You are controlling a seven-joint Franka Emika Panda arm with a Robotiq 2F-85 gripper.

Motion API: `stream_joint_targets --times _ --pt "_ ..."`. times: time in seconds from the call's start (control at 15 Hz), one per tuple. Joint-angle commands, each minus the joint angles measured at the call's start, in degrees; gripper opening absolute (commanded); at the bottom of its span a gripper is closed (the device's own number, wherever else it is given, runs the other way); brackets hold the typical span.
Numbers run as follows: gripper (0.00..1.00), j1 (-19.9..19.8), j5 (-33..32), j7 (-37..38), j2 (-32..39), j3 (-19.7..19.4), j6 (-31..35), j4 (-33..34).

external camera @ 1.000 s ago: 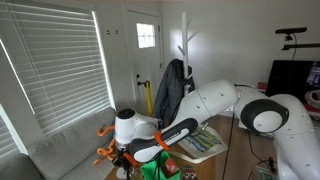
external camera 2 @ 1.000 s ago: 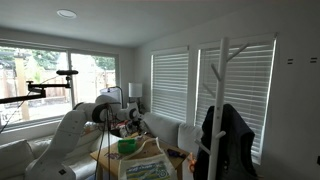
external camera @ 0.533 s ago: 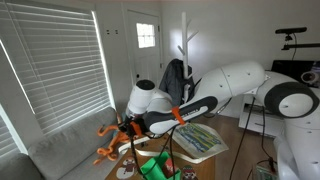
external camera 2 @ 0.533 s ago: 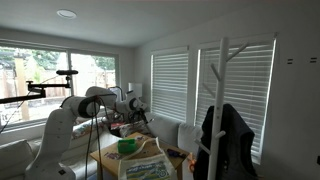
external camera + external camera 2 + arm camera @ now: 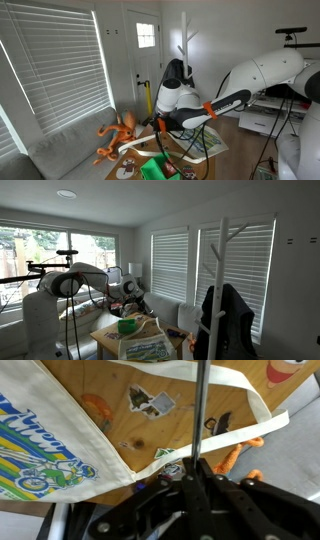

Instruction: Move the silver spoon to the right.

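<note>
The robot's gripper should put the silver spoon down on the tote bag (image 5: pixel 183 138) (image 5: pixel 90 460) next to the printed bicycle.
The silver spoon (image 5: pixel 198 410) shows in the wrist view as a thin grey handle running from my jaws to the top of the frame. My gripper (image 5: pixel 195 465) is shut on it, above the wooden table (image 5: pixel 110 400). In an exterior view my gripper (image 5: pixel 160 124) hangs above the table's middle, with the thin spoon (image 5: pixel 163 146) pointing down from it. The spoon's bowl is hidden. In the exterior view from the far side, my gripper (image 5: pixel 118 298) is small and partly hidden by the arm.
A printed tote bag (image 5: pixel 45 435) with white straps (image 5: pixel 245 430) lies on the table. An orange plush toy (image 5: pixel 115 135) sits at the table's edge, and a green box (image 5: pixel 127 326) stands on the table. A coat rack (image 5: pixel 185 45) with a dark jacket stands behind.
My arm has risen and swung to the right in the exterior view, away from the orange plush toy. The gripper has stayed shut on the spoon.
</note>
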Motion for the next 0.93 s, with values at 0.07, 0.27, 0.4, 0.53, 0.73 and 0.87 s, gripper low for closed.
stream_joint_targets --times 0.07,0.27,0.4,0.53,0.73,0.87 --pt "0.02 -3.91 0.65 0.37 -1.63 3.93 0.07 -1.72" --pt "0.02 -9.14 -1.10 4.78 1.54 2.42 -3.25 0.43" --pt "0.02 -12.54 -0.81 5.45 3.88 0.68 -3.73 1.67" --pt "0.02 -15.37 -0.02 6.56 7.69 -1.08 -4.17 4.50" --pt "0.02 -16.17 0.91 9.30 13.05 -2.53 -6.42 9.61" --pt "0.02 -14.48 0.53 13.77 15.29 -2.51 -7.72 11.64"
